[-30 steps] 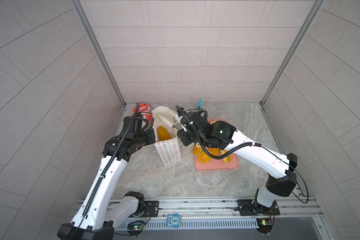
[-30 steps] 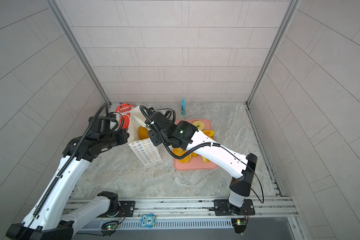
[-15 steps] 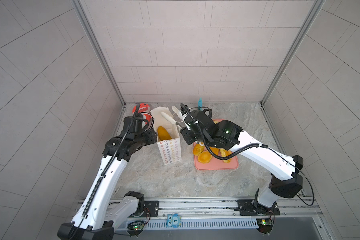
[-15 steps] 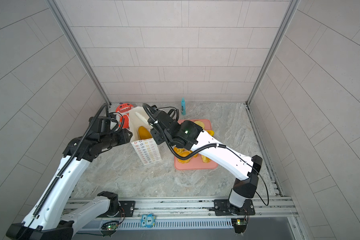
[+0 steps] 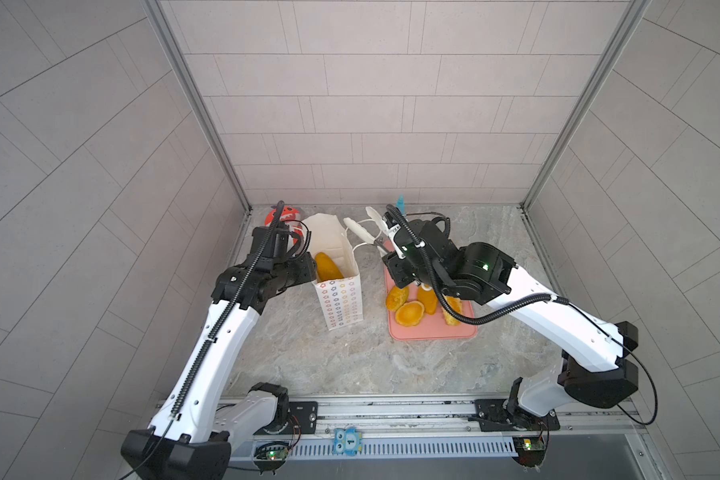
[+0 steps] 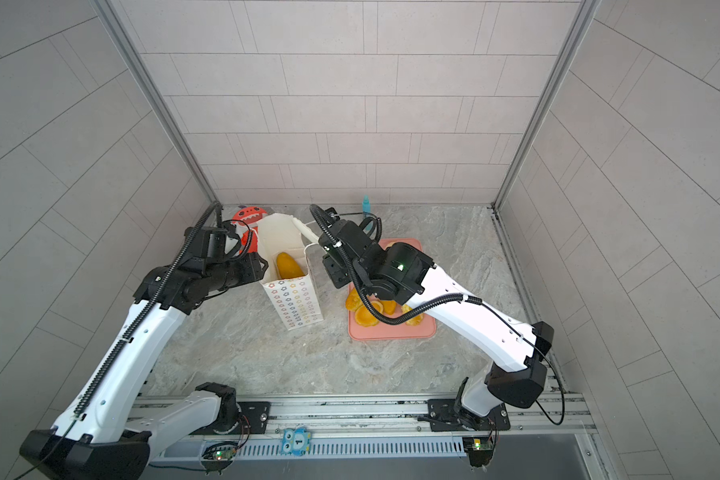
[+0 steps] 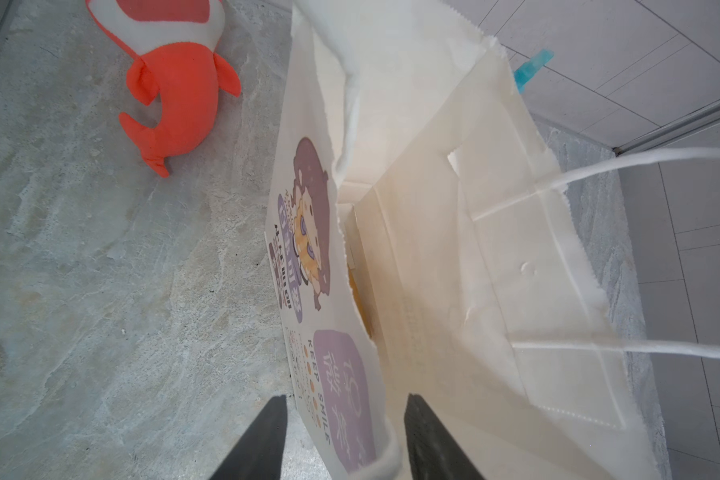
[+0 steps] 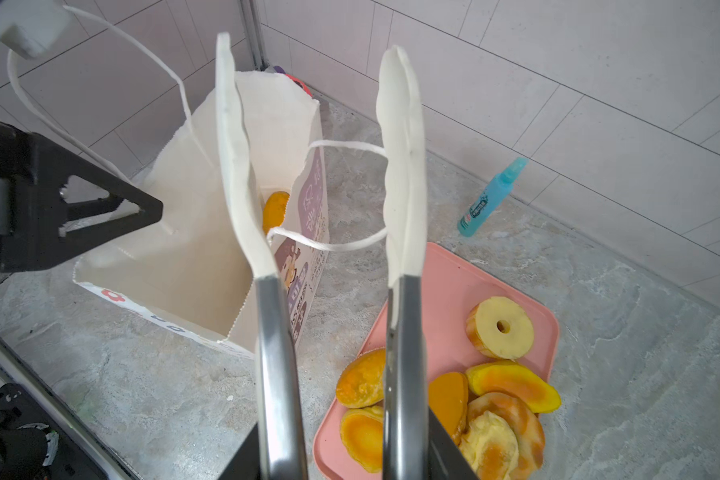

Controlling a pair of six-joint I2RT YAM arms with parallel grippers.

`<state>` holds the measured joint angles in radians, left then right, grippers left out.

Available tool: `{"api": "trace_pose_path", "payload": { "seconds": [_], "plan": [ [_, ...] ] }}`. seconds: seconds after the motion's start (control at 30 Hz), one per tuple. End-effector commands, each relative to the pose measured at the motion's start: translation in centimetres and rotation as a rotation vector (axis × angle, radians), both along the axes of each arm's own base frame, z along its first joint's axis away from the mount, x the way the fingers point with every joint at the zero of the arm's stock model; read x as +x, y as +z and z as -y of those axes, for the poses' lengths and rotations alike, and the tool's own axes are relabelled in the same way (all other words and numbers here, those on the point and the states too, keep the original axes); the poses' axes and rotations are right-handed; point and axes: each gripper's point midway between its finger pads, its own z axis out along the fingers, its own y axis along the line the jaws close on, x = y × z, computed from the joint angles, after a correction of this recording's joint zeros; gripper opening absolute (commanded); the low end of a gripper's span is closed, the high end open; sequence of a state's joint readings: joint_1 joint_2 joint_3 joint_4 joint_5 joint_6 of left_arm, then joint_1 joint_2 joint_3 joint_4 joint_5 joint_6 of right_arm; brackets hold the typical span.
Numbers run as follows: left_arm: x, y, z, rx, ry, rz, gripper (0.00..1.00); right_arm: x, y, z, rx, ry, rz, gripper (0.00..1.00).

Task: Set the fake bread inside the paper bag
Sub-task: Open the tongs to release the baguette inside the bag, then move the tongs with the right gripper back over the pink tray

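The bag's cord handle hangs across the tong tips, so the robot's left gripper should close on the bag's printed side (image 7: pixel 350 400) before the right gripper pulls the tongs clear.
The white paper bag (image 5: pixel 341 305) (image 6: pixel 294 303) stands upright and open, with one long piece of fake bread (image 5: pixel 328 267) (image 6: pixel 288 265) (image 8: pixel 274 210) inside. Several more bread pieces (image 5: pixel 409 312) (image 8: pixel 500 328) lie on the pink tray (image 5: pixel 433 332) (image 8: pixel 445 291). My left gripper (image 7: pixel 345 398) is open, and the bag's printed wall (image 7: pixel 308 232) runs between its fingers. My right gripper (image 8: pixel 341 432) is shut on metal tongs (image 8: pixel 404 353) (image 5: pixel 362 232). Their white tips stand apart with nothing in them, raised beside the bag's mouth with a cord handle (image 8: pixel 341 245) hanging between them.
A red plush shark (image 5: pixel 285 216) (image 7: pixel 179 95) lies in the back corner behind the bag. A small blue bottle (image 5: pixel 400 202) (image 8: pixel 489 199) stands by the back wall. The tray sits right of the bag on the marbled table.
My left gripper has gone from shut to open at the bag's wall. The right arm has drawn the tongs up and a little rightward from the bag's mouth.
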<state>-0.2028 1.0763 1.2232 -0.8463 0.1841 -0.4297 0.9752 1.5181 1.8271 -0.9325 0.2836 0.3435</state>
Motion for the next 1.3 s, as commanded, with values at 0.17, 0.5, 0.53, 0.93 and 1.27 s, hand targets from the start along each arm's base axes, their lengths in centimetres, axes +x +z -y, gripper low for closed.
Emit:
{"api": "trace_pose_path", "payload": {
  "seconds": [0.17,0.5,0.53,0.93,1.27],
  "plan": [
    [1.2,1.7,-0.2,0.005,0.012,0.051,0.49,0.4,-0.2,5.7,0.008,-0.107,-0.006,0.46],
    [1.6,1.3,-0.3,0.015,0.013,0.044,0.37,-0.1,-4.7,12.1,-0.023,-0.223,-0.124,0.44],
    [1.6,1.3,-0.2,0.014,0.012,0.045,0.36,-0.3,-5.1,12.7,-0.029,-0.234,-0.134,0.44],
    [1.8,1.2,-0.3,0.029,0.006,0.045,0.18,-2.4,-10.3,16.7,-0.094,-0.317,-0.271,0.45],
    [1.8,1.7,-1.0,0.079,0.011,0.048,0.01,-4.1,-13.4,18.7,-0.141,-0.365,-0.356,0.46]
  ]
}}
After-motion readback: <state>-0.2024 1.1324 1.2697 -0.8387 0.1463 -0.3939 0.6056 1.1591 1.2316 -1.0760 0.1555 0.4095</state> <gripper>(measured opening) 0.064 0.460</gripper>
